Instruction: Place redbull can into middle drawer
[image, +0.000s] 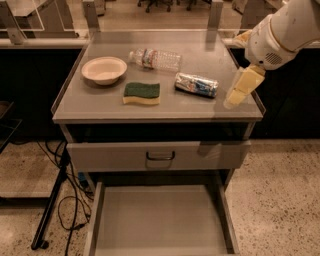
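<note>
I should next close my gripper on the end of the redbull can (209, 88) that is farther away from the green and yellow sponge.
The redbull can (196, 84), silver with blue patches, lies on its side on the cabinet top (100, 102), right of centre. My gripper (238, 93) hangs from the white arm (280, 30) over the top's right edge, just right of the can and apart from it, with nothing in it. The middle drawer (160, 220) is pulled out wide below, a shallow grey tray with a bare flat floor and low side walls.
A green and yellow sponge (142, 93), a cream bowl (104, 69) and a clear water bottle (156, 58) lie on the top. A drawer with a grey front and dark handle (160, 156) sits above the open one. Cables and a stand leg (55, 210) are at the left.
</note>
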